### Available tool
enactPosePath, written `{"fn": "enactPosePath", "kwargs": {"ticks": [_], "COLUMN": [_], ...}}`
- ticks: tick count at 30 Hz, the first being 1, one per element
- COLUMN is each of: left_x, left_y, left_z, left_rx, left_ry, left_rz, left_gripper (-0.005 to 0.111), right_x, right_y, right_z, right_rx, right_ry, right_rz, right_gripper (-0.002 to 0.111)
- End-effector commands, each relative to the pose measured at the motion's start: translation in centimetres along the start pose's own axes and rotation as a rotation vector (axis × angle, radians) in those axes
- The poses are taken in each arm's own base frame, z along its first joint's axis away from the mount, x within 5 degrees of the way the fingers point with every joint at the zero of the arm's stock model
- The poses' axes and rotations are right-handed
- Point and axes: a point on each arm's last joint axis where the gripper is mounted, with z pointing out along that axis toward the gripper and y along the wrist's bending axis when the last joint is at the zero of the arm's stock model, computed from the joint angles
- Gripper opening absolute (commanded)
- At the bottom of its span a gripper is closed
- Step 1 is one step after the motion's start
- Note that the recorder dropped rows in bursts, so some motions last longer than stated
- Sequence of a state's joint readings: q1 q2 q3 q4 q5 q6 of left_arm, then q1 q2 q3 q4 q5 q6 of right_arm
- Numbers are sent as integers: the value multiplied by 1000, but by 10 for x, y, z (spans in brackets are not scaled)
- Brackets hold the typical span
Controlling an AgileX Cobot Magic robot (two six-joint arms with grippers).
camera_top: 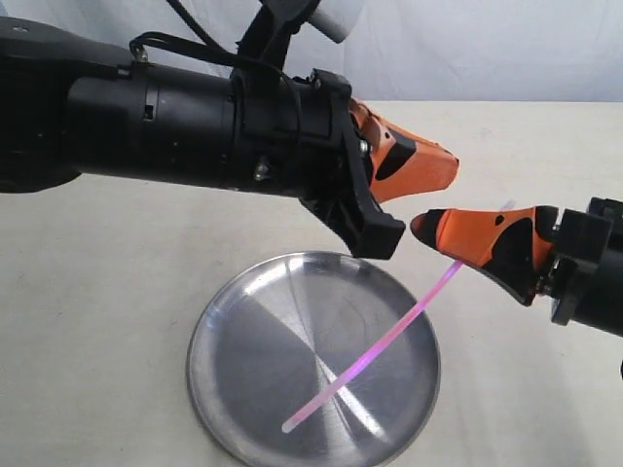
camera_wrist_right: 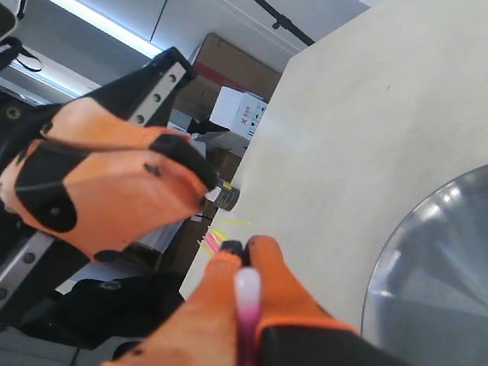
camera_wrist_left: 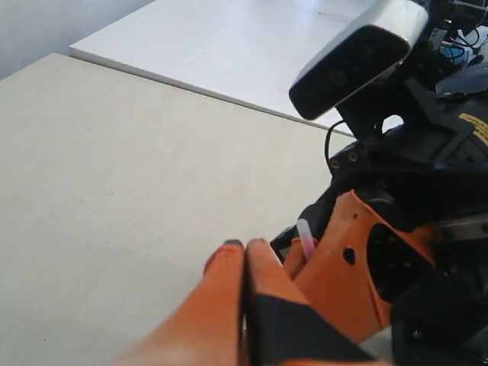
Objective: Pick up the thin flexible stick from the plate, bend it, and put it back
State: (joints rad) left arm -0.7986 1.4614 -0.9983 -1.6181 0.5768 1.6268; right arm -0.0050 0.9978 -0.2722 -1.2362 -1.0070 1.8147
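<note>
Next, I open my left gripper, reach down and take the lower half [camera_top: 356, 370] before bending the stick, as the stick's lower end hangs free below that shut gripper.
The thin flexible stick [camera_top: 389, 336] is pink with whitish ends and slightly curved. It slants from my right gripper [camera_top: 421, 226] down over the silver plate [camera_top: 243, 321], with its lower end near the plate's front. My right gripper is shut on the stick's upper part. The stick [camera_wrist_right: 246, 305] runs between the right gripper's [camera_wrist_right: 242, 248] orange fingers, and a short whitish tip [camera_wrist_left: 305, 232] pokes out behind them. My left gripper [camera_top: 453, 163] hovers just above the right one, shut on nothing, with its fingers [camera_wrist_left: 263, 263] pressed together. Part of the plate [camera_wrist_right: 442, 267] also shows in the right wrist view.
The beige table [camera_top: 117, 292] spreads around the plate. My left arm's black body [camera_top: 195, 126] crosses above the plate's far side. Cardboard boxes [camera_wrist_right: 240, 84] lie beyond the table edge. A white surface [camera_wrist_left: 252, 46] adjoins the table's far side.
</note>
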Motion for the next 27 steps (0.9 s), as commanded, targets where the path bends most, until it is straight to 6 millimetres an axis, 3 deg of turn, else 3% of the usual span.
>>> {"fn": "enactPosePath", "kwargs": {"ticks": [1, 8, 10, 19, 24, 27], "left_x": [4, 29, 34, 38, 40, 42], "left_y": [-3, -6, -6, -15, -15, -13], "left_z": [0, -9, -12, -16, -16, -14], "left_rx": [23, 96, 98, 166, 152, 148], "left_ry": [39, 331, 392, 473, 494, 502], "left_rz": [-26, -205, -231, -342, -339, -356], "left_gripper": [0, 0, 5, 59, 61, 55], "right_x": [-2, -6, -7, -16, -16, -15], "right_y": [0, -18, -20, -9, -7, -4], "right_z": [0, -2, -3, 1, 2, 2], "right_rx": [13, 218, 242, 182, 167, 133], "right_ry": [-11, -55, -64, -47, -40, -38], "right_rz": [-38, -75, -76, -147, -153, -148], "right_gripper": [0, 0, 0, 0, 0, 0]}}
